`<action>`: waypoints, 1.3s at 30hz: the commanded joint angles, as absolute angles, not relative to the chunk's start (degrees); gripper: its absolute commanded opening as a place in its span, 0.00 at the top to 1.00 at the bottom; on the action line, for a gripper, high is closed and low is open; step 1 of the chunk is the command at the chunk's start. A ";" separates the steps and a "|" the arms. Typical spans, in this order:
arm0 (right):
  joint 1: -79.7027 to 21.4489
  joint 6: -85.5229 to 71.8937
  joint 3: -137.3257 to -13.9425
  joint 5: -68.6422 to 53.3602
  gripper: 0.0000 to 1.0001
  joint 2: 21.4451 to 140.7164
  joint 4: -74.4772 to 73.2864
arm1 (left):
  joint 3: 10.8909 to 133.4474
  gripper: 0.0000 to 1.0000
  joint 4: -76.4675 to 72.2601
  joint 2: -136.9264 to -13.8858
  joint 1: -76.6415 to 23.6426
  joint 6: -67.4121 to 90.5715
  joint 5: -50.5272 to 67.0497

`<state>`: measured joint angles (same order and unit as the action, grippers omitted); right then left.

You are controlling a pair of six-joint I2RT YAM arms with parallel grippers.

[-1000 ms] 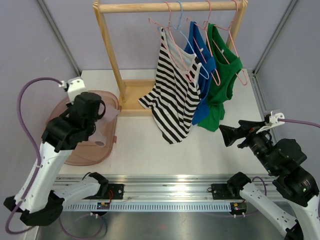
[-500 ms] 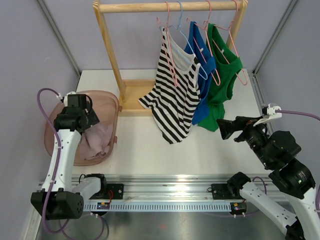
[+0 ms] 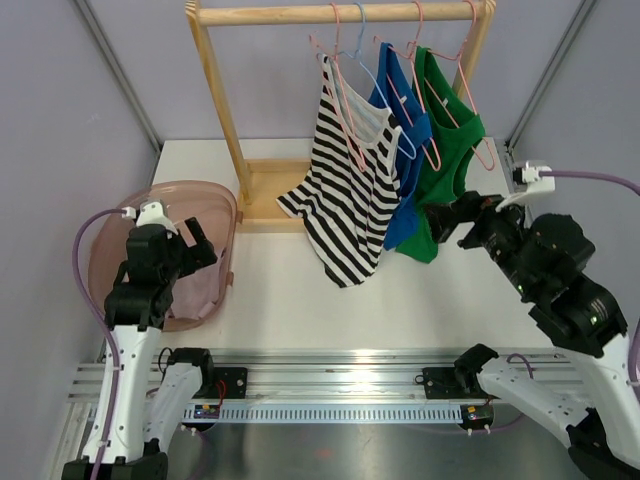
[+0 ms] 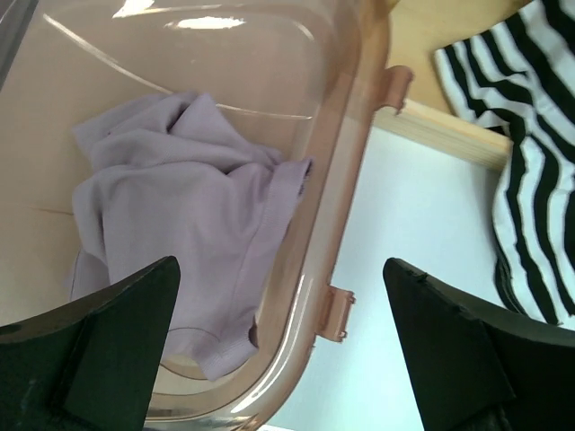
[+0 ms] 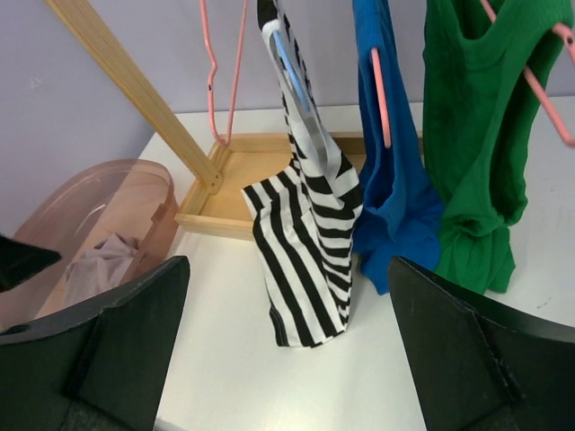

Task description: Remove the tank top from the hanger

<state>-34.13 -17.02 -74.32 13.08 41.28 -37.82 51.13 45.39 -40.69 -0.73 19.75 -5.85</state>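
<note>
The light blue hanger carries the black-and-white striped tank top, and my right gripper should close next on its near sloping arm (image 3: 377, 88).
On the wooden rack (image 3: 225, 110) hang three tank tops: a black-and-white striped one (image 3: 345, 200), a blue one (image 3: 405, 150) and a green one (image 3: 450, 140), each on a hanger. An empty pink hanger (image 5: 225, 72) dangles left of the striped top (image 5: 310, 242). A lilac tank top (image 4: 180, 206) lies crumpled in the pink basket (image 4: 355, 135). My left gripper (image 4: 280, 269) is open and empty above the basket's right rim. At the right, my right gripper (image 5: 287, 265) is open and empty, facing the hanging tops from a short distance.
The basket (image 3: 225, 215) sits at the left, beside the rack's wooden base tray (image 3: 262, 195). The rack's crossbar (image 3: 340, 12) runs across the back. Bare white table (image 3: 300, 290) lies between the basket and the tops. Grey walls close in both sides.
My left gripper opened and dropped the lilac tank top into the basket, and moved lower. My right gripper moved up and closer to the green top.
</note>
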 commanded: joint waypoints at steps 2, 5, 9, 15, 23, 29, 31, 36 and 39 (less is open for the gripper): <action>-34.28 -12.75 -81.29 16.70 0.03 48.86 -39.20 | 50.63 0.01 40.26 -37.79 -2.02 18.90 -3.61; -34.28 -10.11 -85.15 16.09 0.16 53.24 -37.53 | 50.19 0.01 39.99 -37.88 -2.46 18.90 -1.76; -34.28 -4.94 -93.22 16.88 0.30 60.10 -34.46 | 50.27 0.01 39.99 -39.11 -3.95 18.90 -0.44; -34.10 -0.36 -106.50 15.38 0.33 75.21 -35.85 | 50.10 0.01 40.43 -38.15 -7.03 19.07 -3.07; -32.00 4.66 -129.17 15.47 0.35 95.43 -38.40 | 50.10 0.01 40.17 -39.99 -7.56 18.81 -0.35; -30.15 5.98 -150.89 11.61 0.43 110.11 -47.54 | 49.92 0.01 39.90 -39.38 -8.00 18.55 1.58; -29.97 6.24 -152.40 11.43 0.48 111.79 -47.82 | 49.92 0.01 39.81 -39.29 -8.09 18.63 1.93; -29.80 5.37 -148.18 8.27 0.67 110.65 -44.13 | 49.83 0.01 39.46 -39.29 -8.09 18.46 3.42; -29.88 4.66 -148.45 6.95 0.82 110.57 -43.25 | 49.75 0.01 39.37 -39.55 -8.09 18.46 3.87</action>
